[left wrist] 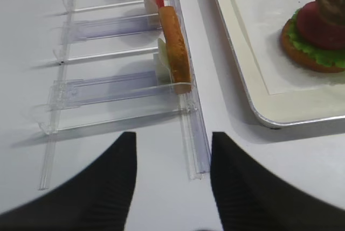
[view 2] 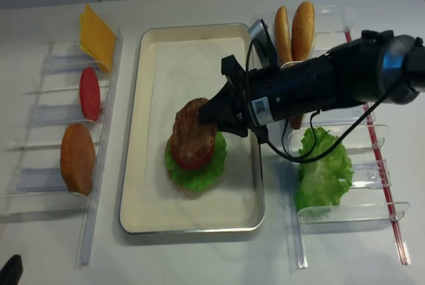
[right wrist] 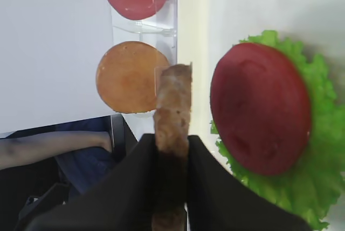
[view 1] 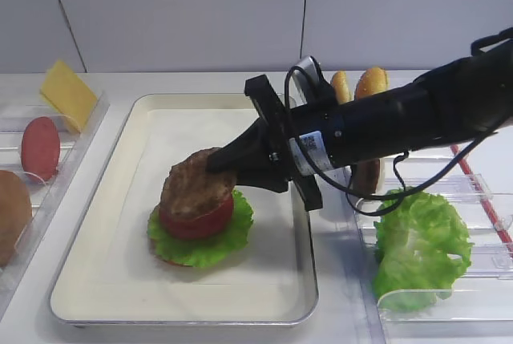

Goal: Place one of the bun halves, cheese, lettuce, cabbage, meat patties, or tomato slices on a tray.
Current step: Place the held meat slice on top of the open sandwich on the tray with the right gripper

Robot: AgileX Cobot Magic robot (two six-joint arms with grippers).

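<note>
Next, my right gripper lets go of the meat patty on top of the red tomato slice (view 2: 194, 144) (right wrist: 261, 108) on the cream tray.
The cream tray (view 1: 120, 224) holds a stack of bun half, frilly lettuce (view 1: 210, 246) and a red tomato slice (view 1: 199, 220). My right gripper (view 1: 218, 164) is shut on the edge of a rough brown meat patty (view 1: 195, 184), which hangs tilted just over that tomato slice. In the right wrist view the patty (right wrist: 172, 102) stands edge-on between the black fingers (right wrist: 213, 182), with a gap to the tomato slice (right wrist: 260, 107) and lettuce (right wrist: 318, 166). My left gripper (left wrist: 172, 153) is open over bare table beside the tray's rim (left wrist: 242, 69).
The clear rack on the left carries cheese (view 2: 97, 36), a tomato slice (view 2: 89, 94) and a bun half (view 2: 78, 159). On the right, a second rack has two bun halves (view 2: 295, 29), loose lettuce (view 2: 323, 169) and a patty (view 1: 367, 176) partly behind the arm.
</note>
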